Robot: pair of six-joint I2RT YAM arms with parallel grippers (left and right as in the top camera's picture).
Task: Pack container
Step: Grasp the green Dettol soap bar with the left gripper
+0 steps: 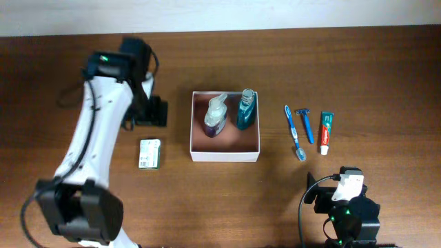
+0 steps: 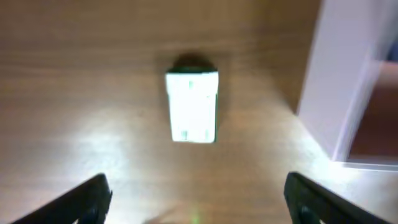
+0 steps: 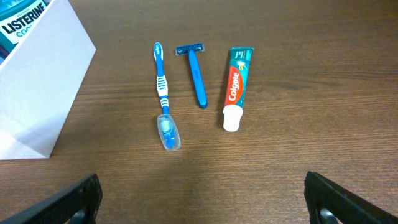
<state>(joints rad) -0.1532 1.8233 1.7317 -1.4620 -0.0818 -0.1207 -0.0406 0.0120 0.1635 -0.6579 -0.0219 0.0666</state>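
Observation:
The robot's left gripper will next move to the green-and-white packet beside the container and close around the packet's long sides (image 1: 149, 153) (image 2: 193, 107).
The container (image 1: 225, 155) is a square white-walled box with a brownish-pink floor at the table's middle. A purple soap bottle (image 1: 216, 116) and a teal mouthwash bottle (image 1: 246, 110) lie in it. Its wall also shows in the left wrist view (image 2: 339, 93) and the right wrist view (image 3: 43, 93). A small green-and-white packet (image 1: 149, 153) lies left of it, blurred in the left wrist view (image 2: 193, 107). My left gripper (image 2: 196, 199) is open and empty, above the table near the packet's far end. My right gripper (image 3: 202, 199) is open and empty near the front edge.
Right of the container lie a blue toothbrush (image 3: 163, 93), a blue razor (image 3: 195, 71) and a toothpaste tube (image 3: 235, 84), side by side; they also show in the overhead view, toothbrush (image 1: 294, 131), razor (image 1: 306, 124), toothpaste (image 1: 325, 132).

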